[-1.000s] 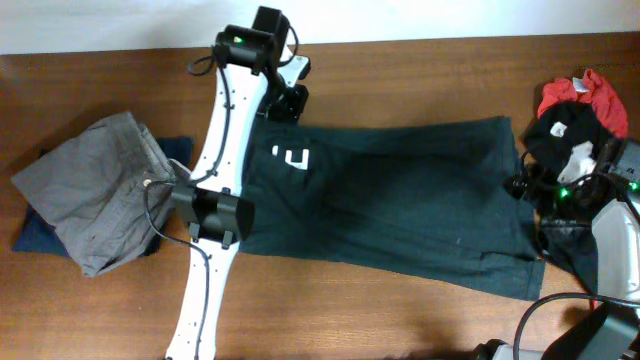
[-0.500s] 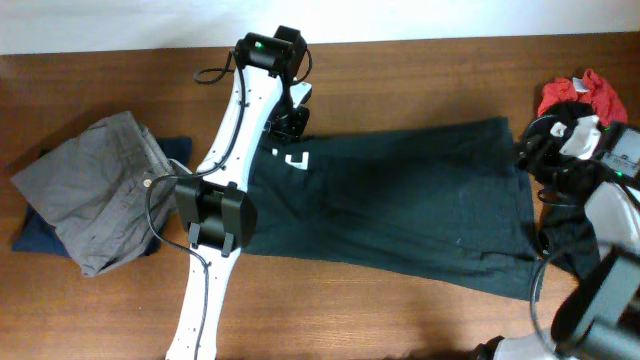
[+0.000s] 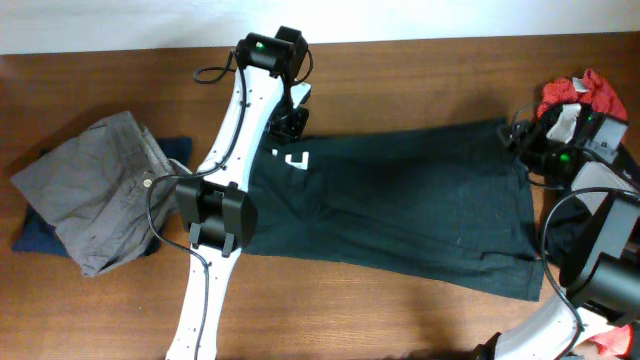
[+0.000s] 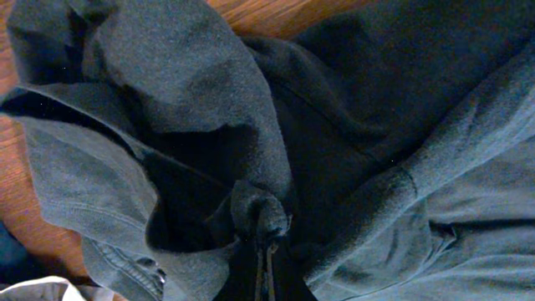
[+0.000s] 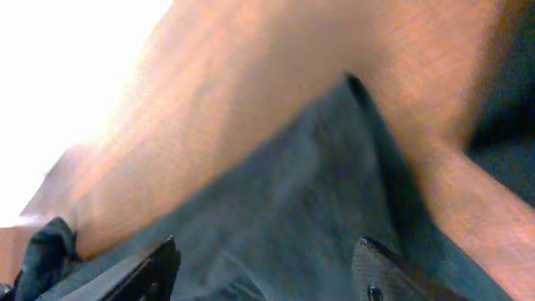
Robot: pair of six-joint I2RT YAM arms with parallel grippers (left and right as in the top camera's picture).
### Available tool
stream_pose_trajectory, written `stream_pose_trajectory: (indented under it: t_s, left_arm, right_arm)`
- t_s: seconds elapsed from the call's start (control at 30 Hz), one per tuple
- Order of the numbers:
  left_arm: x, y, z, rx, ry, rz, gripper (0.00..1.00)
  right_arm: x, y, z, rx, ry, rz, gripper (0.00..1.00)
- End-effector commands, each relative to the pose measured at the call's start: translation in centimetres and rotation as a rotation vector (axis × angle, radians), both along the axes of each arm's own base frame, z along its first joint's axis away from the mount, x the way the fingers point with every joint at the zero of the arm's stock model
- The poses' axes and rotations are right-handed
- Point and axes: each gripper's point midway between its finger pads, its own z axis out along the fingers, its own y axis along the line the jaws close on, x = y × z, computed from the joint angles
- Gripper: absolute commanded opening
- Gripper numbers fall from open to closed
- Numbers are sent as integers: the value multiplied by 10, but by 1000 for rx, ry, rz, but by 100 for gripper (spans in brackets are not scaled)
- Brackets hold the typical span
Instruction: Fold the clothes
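Note:
I need to release the bunched fold with my left gripper on the dark green T-shirt (image 3: 272,153), beside its white letters.
A large dark green T-shirt (image 3: 400,205) with white letters (image 3: 291,158) lies spread across the middle of the table. My left gripper (image 3: 291,122) is at its far left corner, shut on a bunched fold of the shirt (image 4: 266,219); the jaws meet with fabric pinched between them. My right gripper (image 3: 530,152) hovers at the shirt's far right corner (image 5: 355,88). It is open, and both fingers (image 5: 142,269) straddle dark fabric (image 5: 267,209) without holding it.
A grey garment (image 3: 92,190) lies on a navy one (image 3: 30,238) at the left. A red garment (image 3: 590,92) and dark cloth (image 3: 568,240) sit at the right edge. The brown wooden table (image 3: 400,320) shows along the front.
My right gripper has swung from the right-edge pile to the shirt's far right corner, and its jaws have narrowed a little. The left gripper shifted slightly toward the front with the fabric, then held still.

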Motion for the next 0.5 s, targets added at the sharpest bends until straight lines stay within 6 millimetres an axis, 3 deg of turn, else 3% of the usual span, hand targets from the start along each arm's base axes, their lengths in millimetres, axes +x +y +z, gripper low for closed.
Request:
stream_pose_trajectory:
  t_s: [0.0, 0.23, 0.47]
  left_arm:
    - [2, 5, 23, -2, -48, 13, 0]
    - [2, 6, 23, -2, -48, 14, 0]
    - [2, 6, 23, -2, -48, 14, 0]
  right_arm:
    - [15, 9, 8, -17, -15, 10, 68]
    - [21, -9, -9, -128, 25, -73, 67]
    - [27, -14, -16, -149, 10, -85, 68]
